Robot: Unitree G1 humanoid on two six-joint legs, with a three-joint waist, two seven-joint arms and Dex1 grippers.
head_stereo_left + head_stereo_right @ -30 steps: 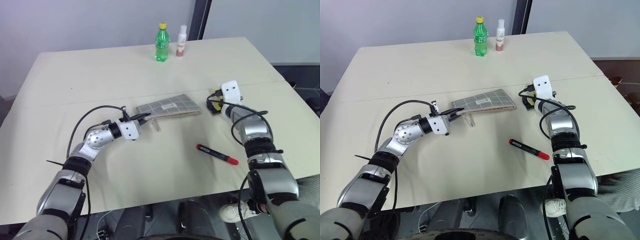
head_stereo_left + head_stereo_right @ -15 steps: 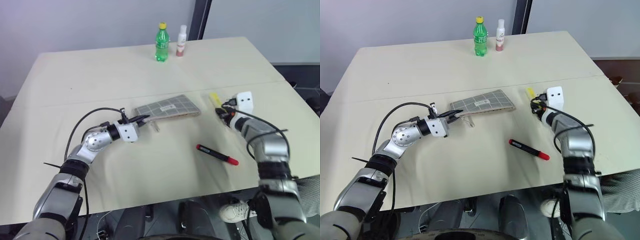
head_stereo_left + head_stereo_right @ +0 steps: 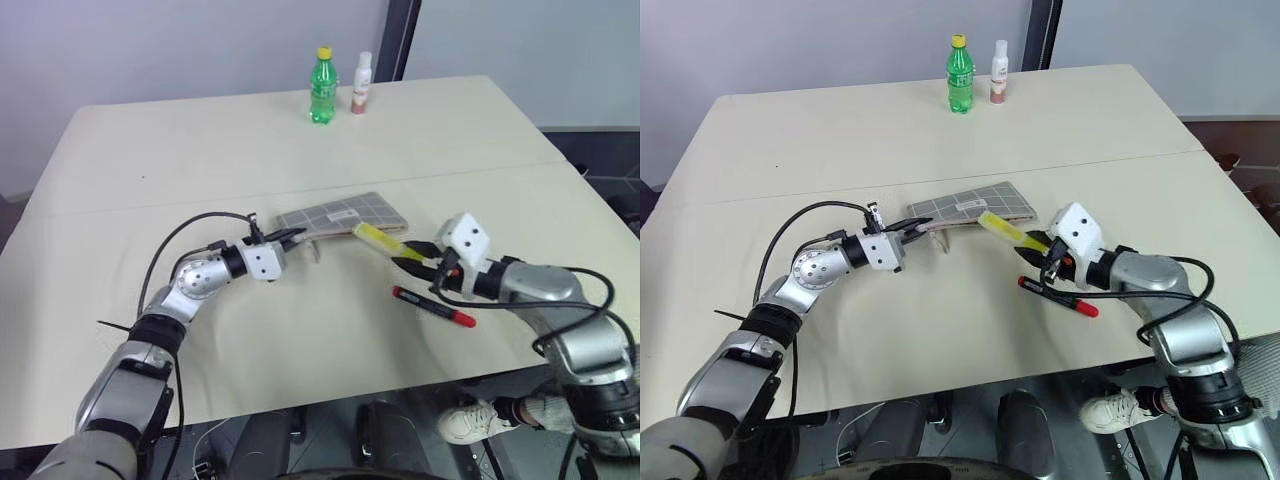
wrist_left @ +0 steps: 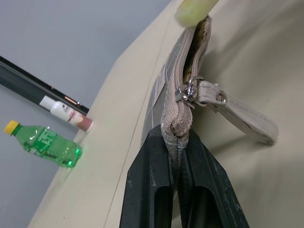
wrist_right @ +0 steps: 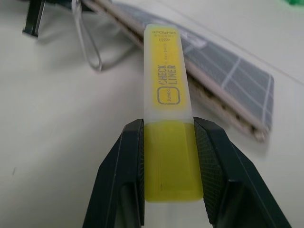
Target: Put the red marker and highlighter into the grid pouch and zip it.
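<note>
Next, my right gripper releases the highlighter inside the grid pouch (image 3: 350, 223) (image 5: 197, 59), at a spot that is just behind the open zipper edge of the pouch. The highlighter is still held above the table.
The grid pouch (image 3: 340, 214) lies mid-table, its near-left corner lifted. My left gripper (image 3: 289, 238) is shut on that corner (image 4: 176, 137), just behind the zipper slider and its pull cord (image 4: 237, 114). The zipper edge gapes open beyond the slider. My right gripper (image 3: 412, 256) is shut on the highlighter (image 5: 168, 109), a yellow pen held above the table. Its free end (image 3: 990, 221) points at the pouch's open front edge, close to it. The red marker (image 3: 435, 307) lies flat on the table just below my right gripper.
A green bottle (image 3: 323, 85) with a yellow cap and a small white bottle (image 3: 361, 82) stand near the table's far edge. The beige table (image 3: 250, 340) stretches wide around the pouch, with its front edge close to my arms.
My right gripper shut on the highlighter at the pouch's right, lifted it, and swung it forward and left to the pouch's front edge. The left gripper kept its hold.
</note>
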